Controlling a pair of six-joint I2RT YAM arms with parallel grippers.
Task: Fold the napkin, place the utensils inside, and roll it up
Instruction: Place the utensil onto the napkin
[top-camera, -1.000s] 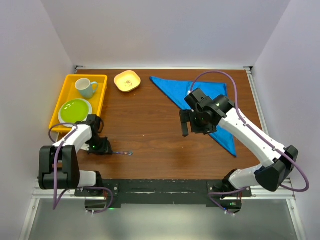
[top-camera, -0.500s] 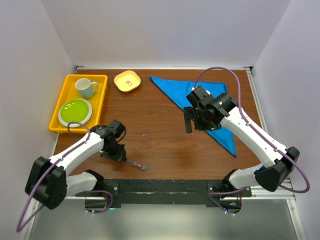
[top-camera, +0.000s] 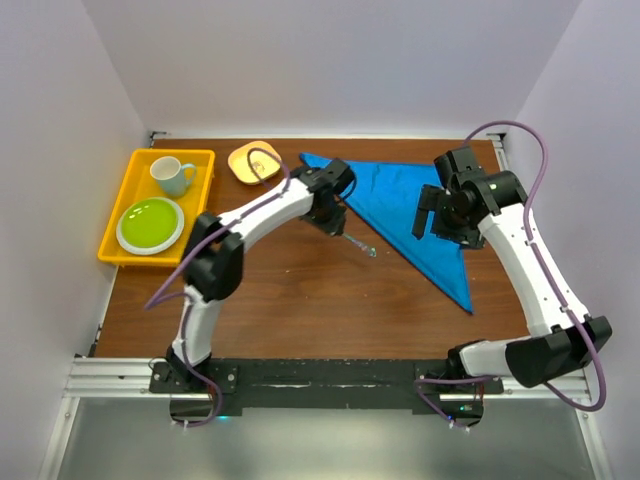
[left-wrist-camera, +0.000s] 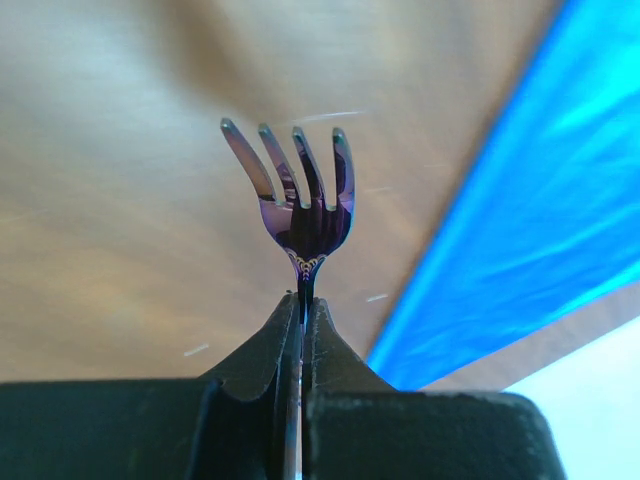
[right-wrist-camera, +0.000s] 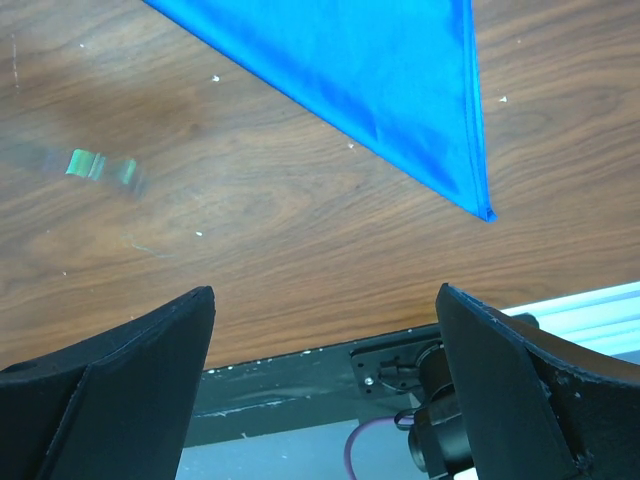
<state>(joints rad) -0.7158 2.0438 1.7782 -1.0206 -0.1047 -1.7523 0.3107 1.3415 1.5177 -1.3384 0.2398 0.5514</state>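
Next, my left gripper lets go of the purple fork on the blue napkin, just inside its long slanted edge (top-camera: 379, 222).
The napkin (top-camera: 420, 205) is a royal-blue cloth folded into a triangle, lying flat on the far right of the table. It also shows in the left wrist view as blue napkin (left-wrist-camera: 520, 230) and in the right wrist view as napkin (right-wrist-camera: 380, 70). My left gripper (top-camera: 337, 225) is shut on the handle of an iridescent purple fork (top-camera: 362, 244), which hangs just above the wood at the napkin's left edge. Up close, the left gripper (left-wrist-camera: 302, 300) pinches the fork (left-wrist-camera: 300, 195), tines pointing away. My right gripper (top-camera: 432, 222) hovers open over the napkin's right part; the right gripper (right-wrist-camera: 320, 350) holds nothing.
A yellow tray (top-camera: 200, 190) at the far left holds a pale blue cup (top-camera: 172, 175) and a green plate (top-camera: 150, 223). A small pale yellow bowl (top-camera: 254, 162) stands beside the napkin's far left tip. The black rail (right-wrist-camera: 300, 380) runs along the table's near edge.
The left arm has swung from the near left of the table up to the napkin's left edge, carrying the fork. The right arm has moved right and back, staying open.
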